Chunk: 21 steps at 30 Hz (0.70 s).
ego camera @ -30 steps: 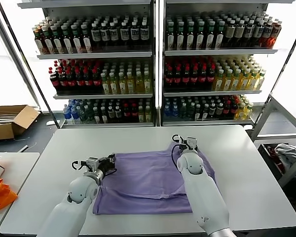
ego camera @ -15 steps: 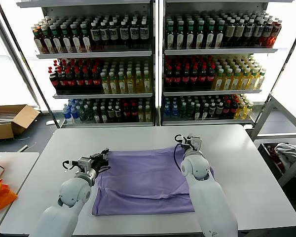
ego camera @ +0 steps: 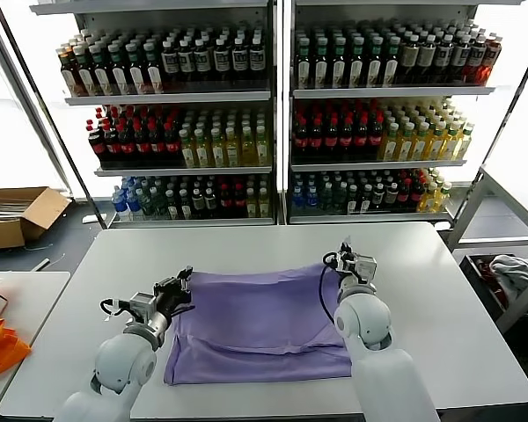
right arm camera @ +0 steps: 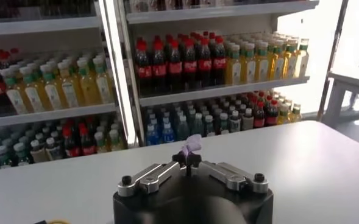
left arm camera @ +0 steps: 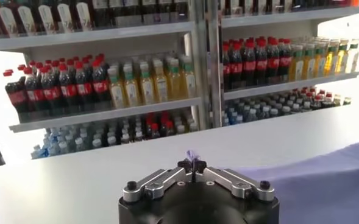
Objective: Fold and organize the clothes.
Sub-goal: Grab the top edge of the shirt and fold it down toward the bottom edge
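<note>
Next, my left gripper lets go of the lavender T-shirt's far corner on the shirt's side edge [ego camera: 187, 331], next to the long crease.
The clothes [ego camera: 260, 325], a lavender T-shirt, lie partly folded on the white table [ego camera: 246, 251], spread between my two arms. My left gripper [ego camera: 183, 281] is shut on the shirt's far left corner; a tuft of purple fabric [left arm camera: 192, 154] pokes out between its fingertips in the left wrist view. My right gripper [ego camera: 356, 260] is shut on the far right corner, with a purple tuft [right arm camera: 192, 145] sticking up from its pinched fingertips. Both corners are held well above the table. The printed graphic is hidden.
Shelves of bottled drinks [ego camera: 273, 114] stand behind the table. A cardboard box [ego camera: 18, 215] sits on the floor at far left, an orange cloth [ego camera: 0, 345] on a side table at left, and a grey-white cloth pile [ego camera: 515, 272] at right.
Both grippers have moved apart, left going further left and right going right, stretching the shirt's far edge wider and flatter between them. Both stayed shut on the fabric.
</note>
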Each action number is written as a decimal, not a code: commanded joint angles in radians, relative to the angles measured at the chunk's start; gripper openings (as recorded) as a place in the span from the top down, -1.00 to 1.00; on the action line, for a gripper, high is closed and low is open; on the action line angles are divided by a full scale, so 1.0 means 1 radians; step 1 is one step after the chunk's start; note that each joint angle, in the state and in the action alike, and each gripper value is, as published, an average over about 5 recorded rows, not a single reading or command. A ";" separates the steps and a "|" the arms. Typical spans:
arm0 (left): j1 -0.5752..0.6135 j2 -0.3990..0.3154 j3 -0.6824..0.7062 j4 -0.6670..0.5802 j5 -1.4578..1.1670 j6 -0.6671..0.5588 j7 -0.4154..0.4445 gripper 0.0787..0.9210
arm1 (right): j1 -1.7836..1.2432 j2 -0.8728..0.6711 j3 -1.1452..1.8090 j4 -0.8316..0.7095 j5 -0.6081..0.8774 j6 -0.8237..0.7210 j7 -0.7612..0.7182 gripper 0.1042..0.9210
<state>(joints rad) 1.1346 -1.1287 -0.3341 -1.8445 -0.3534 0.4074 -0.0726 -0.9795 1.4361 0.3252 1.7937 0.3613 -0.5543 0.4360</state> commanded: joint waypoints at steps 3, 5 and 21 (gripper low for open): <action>0.234 -0.060 -0.016 -0.117 0.127 -0.050 0.006 0.99 | -0.248 -0.009 0.029 0.167 -0.022 0.015 -0.003 0.97; 0.260 -0.067 -0.021 -0.126 0.140 -0.055 0.005 0.99 | -0.274 -0.009 0.032 0.182 -0.026 0.018 -0.001 0.97; 0.347 -0.084 -0.045 -0.152 0.189 -0.061 -0.002 0.99 | -0.415 -0.011 0.052 0.268 -0.038 0.034 0.018 0.97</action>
<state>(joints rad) 1.4126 -1.2010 -0.3706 -1.9722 -0.1960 0.3542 -0.0706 -1.3069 1.4254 0.3707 2.0136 0.3273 -0.5231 0.4505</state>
